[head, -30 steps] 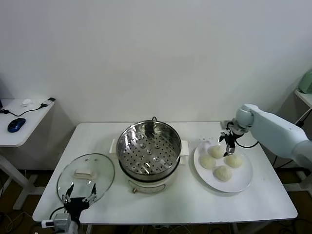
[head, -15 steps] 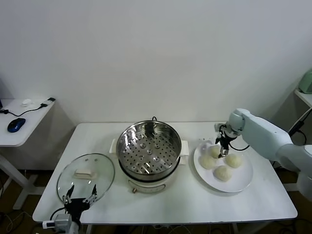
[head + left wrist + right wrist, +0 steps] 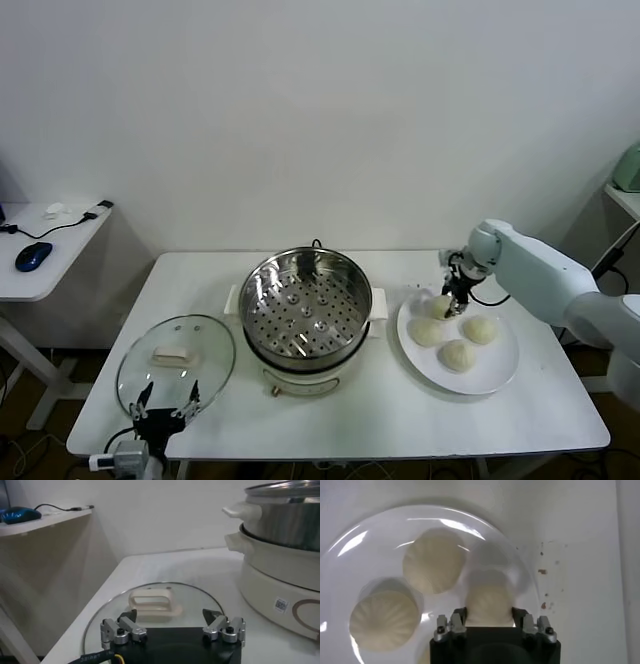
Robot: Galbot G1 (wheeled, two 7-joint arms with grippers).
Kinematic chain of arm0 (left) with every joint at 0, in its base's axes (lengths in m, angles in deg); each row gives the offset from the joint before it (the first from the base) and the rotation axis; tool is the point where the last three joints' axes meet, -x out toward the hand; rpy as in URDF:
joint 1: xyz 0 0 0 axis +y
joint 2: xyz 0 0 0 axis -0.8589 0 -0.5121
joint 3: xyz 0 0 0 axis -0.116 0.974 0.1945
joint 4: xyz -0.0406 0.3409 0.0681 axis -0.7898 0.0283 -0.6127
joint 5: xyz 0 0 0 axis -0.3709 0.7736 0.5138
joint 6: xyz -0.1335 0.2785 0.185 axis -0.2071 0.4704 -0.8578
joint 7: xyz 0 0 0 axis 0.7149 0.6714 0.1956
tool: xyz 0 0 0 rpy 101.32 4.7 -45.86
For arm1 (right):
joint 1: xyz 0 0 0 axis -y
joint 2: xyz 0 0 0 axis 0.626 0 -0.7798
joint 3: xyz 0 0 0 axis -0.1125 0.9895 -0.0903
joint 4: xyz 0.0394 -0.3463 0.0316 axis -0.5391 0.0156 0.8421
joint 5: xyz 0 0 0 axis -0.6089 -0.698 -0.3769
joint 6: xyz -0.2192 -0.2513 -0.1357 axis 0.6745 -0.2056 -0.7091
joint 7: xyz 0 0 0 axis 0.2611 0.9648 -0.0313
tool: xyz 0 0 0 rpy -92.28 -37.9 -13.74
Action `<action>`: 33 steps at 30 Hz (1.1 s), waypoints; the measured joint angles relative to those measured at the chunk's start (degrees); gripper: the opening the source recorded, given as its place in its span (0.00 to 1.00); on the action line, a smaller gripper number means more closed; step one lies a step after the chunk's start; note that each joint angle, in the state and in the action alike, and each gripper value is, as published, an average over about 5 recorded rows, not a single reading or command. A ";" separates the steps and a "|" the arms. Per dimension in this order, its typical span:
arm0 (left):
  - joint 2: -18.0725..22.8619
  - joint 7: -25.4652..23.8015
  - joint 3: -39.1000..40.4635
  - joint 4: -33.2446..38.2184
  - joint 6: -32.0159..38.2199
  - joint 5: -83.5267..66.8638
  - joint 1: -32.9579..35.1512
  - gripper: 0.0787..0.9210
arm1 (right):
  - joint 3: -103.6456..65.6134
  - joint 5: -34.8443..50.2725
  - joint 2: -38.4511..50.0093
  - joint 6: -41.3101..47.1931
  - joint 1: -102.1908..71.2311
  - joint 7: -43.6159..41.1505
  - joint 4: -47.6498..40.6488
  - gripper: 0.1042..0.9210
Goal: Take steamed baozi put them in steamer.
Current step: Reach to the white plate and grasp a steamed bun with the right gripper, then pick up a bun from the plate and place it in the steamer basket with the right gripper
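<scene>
I need to release the baozi from my right gripper on the far part of the steel steamer's holed bottom (image 3: 306,283).
My right gripper (image 3: 452,304) is shut on a pale steamed baozi (image 3: 441,306) at the far left of the white plate (image 3: 492,376). In the right wrist view that baozi (image 3: 489,600) fills the gap between the fingers (image 3: 458,620). Whether it still rests on the plate I cannot tell. Three other baozi lie on the plate, the nearest (image 3: 425,332) just in front of the held one. The steel steamer (image 3: 305,300) stands empty at the table's middle, left of the plate. My left gripper (image 3: 165,402) hangs open at the front left, over the lid's near edge.
A round glass lid (image 3: 176,362) with a white handle (image 3: 151,602) lies flat left of the steamer (image 3: 285,530). A side desk with a blue mouse (image 3: 33,256) stands at the far left. The table's front edge runs just below the lid and plate.
My right gripper has shifted left across the plate to the far-left baozi and shut on it. The left arm has not moved.
</scene>
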 measured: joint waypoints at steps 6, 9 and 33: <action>0.01 0.01 0.18 0.55 -0.10 0.17 0.05 0.88 | 7.08 5.08 -1.13 -2.21 9.98 -1.32 4.20 0.60; -0.03 -0.03 0.38 0.83 -0.18 0.24 -0.04 0.88 | 11.17 8.79 -2.75 -4.27 16.52 -1.74 7.45 0.60; 0.27 -0.21 2.41 2.59 -0.35 1.34 0.78 0.88 | 19.78 -4.71 -18.53 -36.17 26.41 3.58 24.38 0.60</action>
